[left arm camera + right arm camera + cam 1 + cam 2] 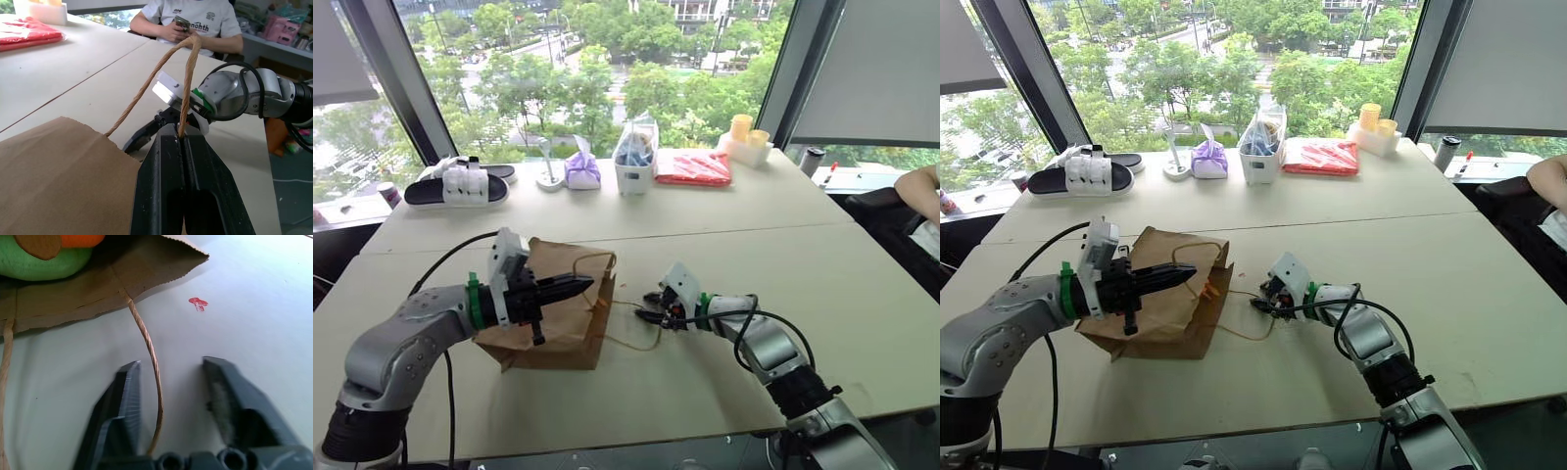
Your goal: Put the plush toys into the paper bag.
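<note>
Next, I let go of the brown paper bag, which now lies on its side, with my left gripper, leaving it upright on the table (644,296) (139,153) by the fingertips of my right gripper.
The brown paper bag (558,318) lies on its side on the table, its mouth facing my right gripper. My left gripper (182,139) is shut on the bag's upper cord handle (188,63) and holds it up above the bag. Inside the mouth lie the plush toys, the lime green one (39,262) and the orange one (80,239); a bit of orange (1209,289) shows at the opening. My right gripper (171,364) is low over the table just outside the mouth. Its fingers stand apart, with the lower cord handle (146,342) lying loose between them.
Along the window edge stand black and white slippers (460,183), a purple cloth bundle (582,171), a clear bag in a white basket (634,157), a red packet (693,168) and yellow cups (749,132). A person (190,24) sits at the table's right end.
</note>
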Controlling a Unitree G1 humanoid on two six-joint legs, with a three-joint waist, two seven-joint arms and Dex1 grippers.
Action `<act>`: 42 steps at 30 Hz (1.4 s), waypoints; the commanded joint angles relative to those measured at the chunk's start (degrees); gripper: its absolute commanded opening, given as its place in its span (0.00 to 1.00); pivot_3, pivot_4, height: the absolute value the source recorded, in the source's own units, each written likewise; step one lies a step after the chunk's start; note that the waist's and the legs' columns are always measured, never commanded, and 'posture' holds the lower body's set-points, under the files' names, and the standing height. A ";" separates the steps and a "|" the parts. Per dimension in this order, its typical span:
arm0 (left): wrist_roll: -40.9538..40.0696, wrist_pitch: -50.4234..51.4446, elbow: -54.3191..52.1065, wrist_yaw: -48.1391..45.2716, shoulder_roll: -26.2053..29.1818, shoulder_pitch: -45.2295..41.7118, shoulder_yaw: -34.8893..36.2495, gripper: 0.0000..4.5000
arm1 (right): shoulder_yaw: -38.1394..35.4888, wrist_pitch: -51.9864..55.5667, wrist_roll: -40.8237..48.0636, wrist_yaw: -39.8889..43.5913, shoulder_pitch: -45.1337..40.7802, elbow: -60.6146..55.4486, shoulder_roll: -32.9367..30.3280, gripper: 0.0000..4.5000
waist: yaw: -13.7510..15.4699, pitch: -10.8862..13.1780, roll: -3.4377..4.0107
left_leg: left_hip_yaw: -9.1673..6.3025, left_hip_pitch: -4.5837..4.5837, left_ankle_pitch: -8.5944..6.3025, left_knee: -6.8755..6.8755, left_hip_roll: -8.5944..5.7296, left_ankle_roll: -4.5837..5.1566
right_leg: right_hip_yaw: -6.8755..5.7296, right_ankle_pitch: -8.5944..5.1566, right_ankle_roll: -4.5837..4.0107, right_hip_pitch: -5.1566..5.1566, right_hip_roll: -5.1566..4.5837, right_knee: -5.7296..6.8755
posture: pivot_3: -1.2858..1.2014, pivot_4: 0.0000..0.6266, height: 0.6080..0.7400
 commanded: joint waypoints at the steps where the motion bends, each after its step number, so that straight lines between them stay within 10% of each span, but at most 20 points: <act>1: 0.01 -1.29 -1.27 0.66 -0.27 -0.22 0.93 0.00 | -0.65 0.11 -0.21 0.52 -0.68 -1.30 -0.12 0.01 | 0.04 0.00 0.00 | 0.00 0.00 0.00 0.00 0.00 0.00 | 0.00 0.00 0.00 0.00 0.00 0.00 | 0.52 0.24 1.00; 13: -1.90 -3.02 1.66 7.19 -4.75 -6.72 5.37 0.00 | -14.16 19.30 13.76 4.29 -5.65 -21.91 -6.97 0.01 | 0.38 0.02 0.00 | -0.16 -0.06 0.00 0.02 -0.02 0.01 | -0.03 0.00 0.00 0.01 -0.01 -0.05 | 0.52 0.24 1.00; 23: 1.99 -7.37 12.22 9.83 -15.03 -15.09 0.44 0.00 | -25.32 30.16 24.32 4.59 -20.60 -16.33 -13.39 0.01 | 0.28 0.02 -0.01 | -0.06 -0.11 -0.03 0.01 -0.04 0.06 | -0.09 0.00 0.01 0.02 -0.03 -0.17 | 0.52 0.24 1.00; 37: 12.51 -15.68 29.23 7.63 -20.68 -21.55 -3.61 0.00 | -23.19 24.97 22.93 3.39 -20.21 -8.75 -14.21 0.01 | 0.14 0.03 -0.03 | 0.02 -0.14 -0.04 0.02 -0.06 0.07 | -0.07 0.01 0.03 -0.04 -0.05 -0.17 | 0.52 0.24 1.00; 42: 12.72 -13.12 27.42 6.14 -17.96 -20.32 -3.35 0.42 | -24.64 25.43 24.37 2.63 -19.09 -9.80 -14.03 0.33 | 0.12 0.03 -0.03 | 0.01 -0.14 -0.04 0.02 -0.05 0.07 | -0.07 0.01 0.03 -0.05 -0.05 -0.15 | 0.52 0.24 1.00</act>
